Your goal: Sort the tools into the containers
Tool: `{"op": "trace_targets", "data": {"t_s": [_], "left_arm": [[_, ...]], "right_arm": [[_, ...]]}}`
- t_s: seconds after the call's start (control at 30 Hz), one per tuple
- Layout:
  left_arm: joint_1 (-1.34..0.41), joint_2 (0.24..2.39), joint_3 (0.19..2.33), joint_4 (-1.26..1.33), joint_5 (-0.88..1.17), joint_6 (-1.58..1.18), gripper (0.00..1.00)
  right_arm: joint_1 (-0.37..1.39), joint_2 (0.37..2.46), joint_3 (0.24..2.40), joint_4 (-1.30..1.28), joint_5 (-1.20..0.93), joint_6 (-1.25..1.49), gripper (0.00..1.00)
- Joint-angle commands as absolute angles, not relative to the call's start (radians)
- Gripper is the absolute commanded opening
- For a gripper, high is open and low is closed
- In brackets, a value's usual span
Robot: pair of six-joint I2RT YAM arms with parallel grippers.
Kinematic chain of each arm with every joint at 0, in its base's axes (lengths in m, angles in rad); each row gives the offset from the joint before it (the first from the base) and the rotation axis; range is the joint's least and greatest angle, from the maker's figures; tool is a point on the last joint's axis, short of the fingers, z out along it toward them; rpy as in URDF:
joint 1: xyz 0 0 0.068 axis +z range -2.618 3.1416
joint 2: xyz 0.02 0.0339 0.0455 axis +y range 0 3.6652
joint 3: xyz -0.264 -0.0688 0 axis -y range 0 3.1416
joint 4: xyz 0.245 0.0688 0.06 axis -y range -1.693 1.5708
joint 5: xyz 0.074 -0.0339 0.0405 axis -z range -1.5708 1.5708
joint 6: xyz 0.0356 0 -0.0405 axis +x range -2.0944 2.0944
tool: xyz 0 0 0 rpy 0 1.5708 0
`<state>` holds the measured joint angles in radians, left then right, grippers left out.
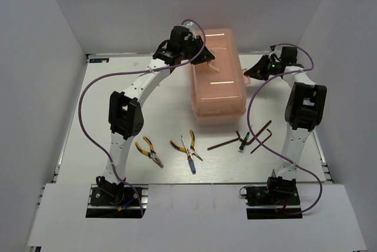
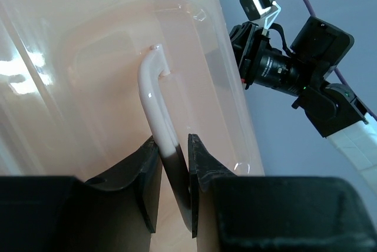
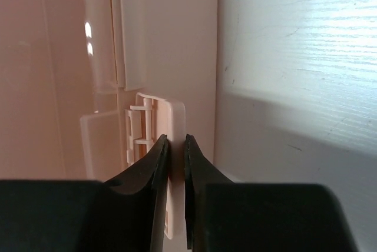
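The lid will lie open on the table (image 1: 178, 81) next to the toolbox, behind the pliers, once my left gripper lets go of the lid's handle.
The salmon-pink toolbox (image 1: 217, 81) stands closed at the back middle of the table. My left gripper (image 2: 175, 146) is shut on its pale lid handle (image 2: 152, 87), seen from above near the lid's middle (image 1: 207, 57). My right gripper (image 3: 176, 146) is shut on the flap-like side latch (image 3: 172, 116) at the box's right end (image 1: 252, 73). The tools lie on the table in front: yellow-handled pliers (image 1: 149, 153), a second pair (image 1: 191, 140), a blue-handled screwdriver (image 1: 192, 165), a small green-black tool (image 1: 242, 145) and dark hex keys (image 1: 224, 144) (image 1: 262, 137).
White walls close in the table on the left, back and right. The right arm's wrist and camera (image 2: 294, 69) show beyond the box in the left wrist view. Purple cables (image 1: 88, 105) loop beside both arms.
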<state>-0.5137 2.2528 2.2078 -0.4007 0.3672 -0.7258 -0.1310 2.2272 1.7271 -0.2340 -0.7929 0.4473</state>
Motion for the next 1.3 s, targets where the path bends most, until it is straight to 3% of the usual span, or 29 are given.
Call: {"op": "trace_targets", "data": {"t_s": [0.0, 0.47, 0.83, 1.23, 1.27], "left_arm": [[-0.493, 2.079, 2.244, -0.420, 0.410, -0.634, 0.00], [-0.374, 1.862, 2.059, -0.488, 0.310, -0.502, 0.00], [-0.247, 1.684, 1.626, -0.407, 0.236, -0.410, 0.00], [-0.103, 1.724, 1.488, -0.357, 0.236, -0.400, 0.00], [-0.083, 1.724, 1.479, -0.357, 0.236, -0.400, 0.06]], "right_arm": [[-0.141, 2.188, 1.792, -0.290, -0.695, 0.367, 0.00], [-0.192, 2.137, 1.778, -0.351, -0.581, 0.319, 0.00], [-0.218, 2.088, 1.721, -0.367, -0.555, 0.281, 0.00], [-0.232, 2.052, 1.669, -0.374, -0.531, 0.261, 0.00], [-0.233, 2.048, 1.664, -0.374, -0.532, 0.259, 0.00]]}}
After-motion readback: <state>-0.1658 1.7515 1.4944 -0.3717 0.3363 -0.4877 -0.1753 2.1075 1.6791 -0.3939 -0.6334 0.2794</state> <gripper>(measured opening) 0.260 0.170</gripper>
